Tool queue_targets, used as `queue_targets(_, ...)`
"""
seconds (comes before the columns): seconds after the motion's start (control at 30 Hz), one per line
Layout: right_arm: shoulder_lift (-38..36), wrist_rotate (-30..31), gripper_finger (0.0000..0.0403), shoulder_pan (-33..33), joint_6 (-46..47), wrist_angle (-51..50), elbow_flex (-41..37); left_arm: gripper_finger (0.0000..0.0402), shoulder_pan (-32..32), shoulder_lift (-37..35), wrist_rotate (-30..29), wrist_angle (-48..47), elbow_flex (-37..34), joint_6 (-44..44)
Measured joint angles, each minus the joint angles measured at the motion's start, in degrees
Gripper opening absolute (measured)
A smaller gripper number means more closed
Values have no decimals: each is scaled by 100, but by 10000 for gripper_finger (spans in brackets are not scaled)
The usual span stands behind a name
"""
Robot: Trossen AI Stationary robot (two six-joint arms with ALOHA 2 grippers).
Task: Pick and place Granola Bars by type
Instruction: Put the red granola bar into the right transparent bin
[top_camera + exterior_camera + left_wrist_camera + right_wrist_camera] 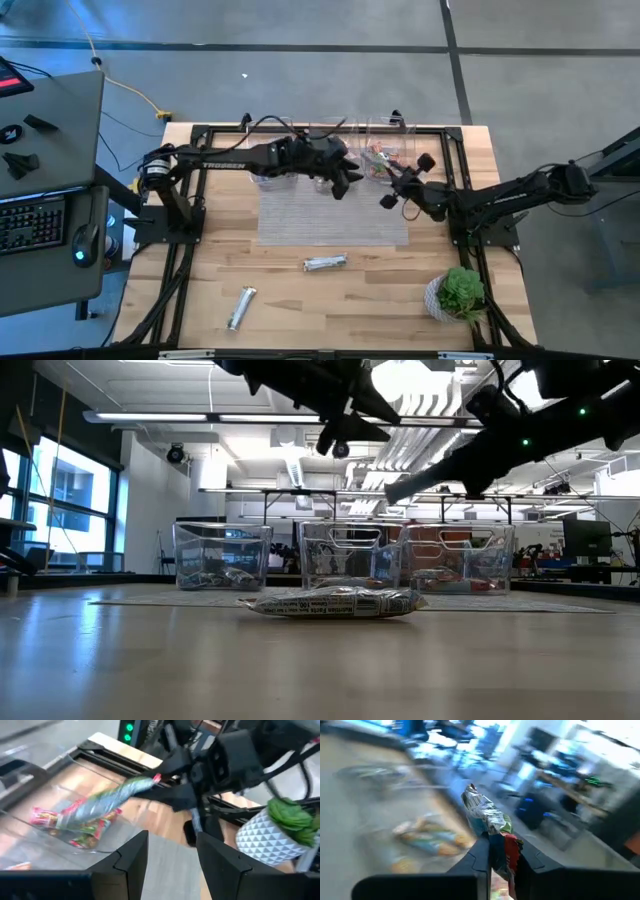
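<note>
I should release the silver-blue-green granola bar with a red end from my right gripper on the matching bars in the end clear bin [381, 151].
My right gripper [500, 857] is shut on a silver-blue-green granola bar [482, 812] with a red end and carries it in the air at the rightmost clear bin [385, 150], where more bars of that kind [75, 822] lie. My left gripper [172, 865] is open and empty. It hovers beside the right one [345, 182] over the mat's far edge. Two silver-white bars lie flat on the wood, one mid-table [325, 263] and one near the front left [241, 307]. The mid-table bar [330, 603] also shows in the low view. My right gripper pinches the granola bar between its two fingers at its red crimped end [509, 849]. The fingers lie along the bar. The rest of the wrapper [115, 795] sticks out past the fingertips, lifted clear over the bin's rim.
Three clear bins [345, 555] stand in a row at the table's far edge, behind a grey mat [330, 220]. A green potted plant [457, 293] in a white pot sits at the near right corner. Bare wood lies between the mat and the near edge.
</note>
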Motion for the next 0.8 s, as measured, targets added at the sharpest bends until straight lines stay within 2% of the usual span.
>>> queue_targets(0.17, -1, 619, 31, -77, -350, 453, 2, 163, 37, -176, -11, -30, -1, 320)
queue_targets(0.23, -1, 1053, 29, -254, -263, 326, 2, 163, 33, -210, 3, -102, 0, 360)
queue_targets(0.3, 1, 1175, 26, -513, 163, -17, 2, 163, 31, -211, 1, -172, -2, 382)
queue_targets(0.33, 1, 972, 25, -676, 562, -254, 2, 163, 33, -211, 0, -207, -2, 382)
queue_targets(0.4, 31, 108, 24, -1058, 1568, -689, 2, 163, 33, -213, -4, -233, -2, 382)
queue_targets(0.47, 130, -634, 25, -1400, 2001, -914, 2, 163, 37, -213, -17, -283, -2, 382)
queue_targets(0.63, 434, -801, 28, -1996, 1920, -952, 2, 163, 35, -213, -17, -442, -2, 382)
queue_targets(0.8, 705, -1790, 32, -2453, 1960, -901, 15, 163, 33, -213, 114, -511, -2, 378)
